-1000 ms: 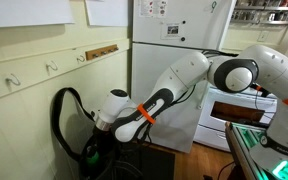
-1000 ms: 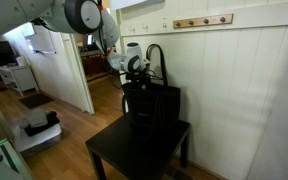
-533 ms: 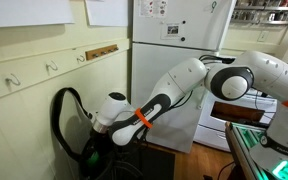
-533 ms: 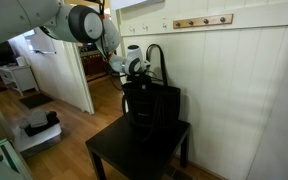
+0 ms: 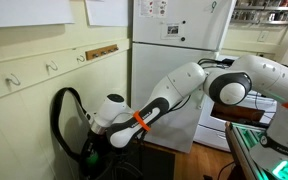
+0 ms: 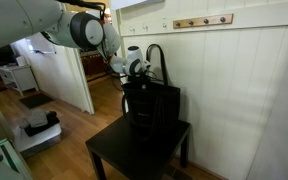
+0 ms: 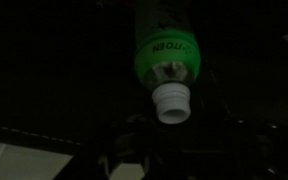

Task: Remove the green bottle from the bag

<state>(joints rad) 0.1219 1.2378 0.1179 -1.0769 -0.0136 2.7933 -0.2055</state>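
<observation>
The green bottle's white neck is just past the gripper's fingertips, so the robot should open it, reach further into the bag and close it around the threaded part [image 7: 171,98] before lifting.
The black bag [image 6: 154,108] stands on a small black table [image 6: 114,155], its thick strap [image 6: 156,52] looping up against the wall. My gripper [image 5: 98,136] reaches down into the bag's mouth, and its fingers are hidden inside. In the wrist view the green bottle [image 7: 167,50] lies straight ahead in the dark bag interior, its white threaded neck [image 7: 170,101] pointing at the camera. The jaws are lost in the dark, so I cannot tell how they stand or whether they touch the bottle. A green patch [image 5: 86,153] shows at the bag [image 5: 109,160] below the gripper.
A panelled wall with a hook rail [image 6: 202,20] runs close behind the bag. A white fridge [image 5: 179,35] and an oven [image 5: 229,115] stand behind the arm. A doorway [image 6: 54,70] opens beside the table, with wooden floor below.
The arm's elbow and upper links have shifted slightly, while the hand has stayed at the bag's mouth. The bag and table have not moved.
</observation>
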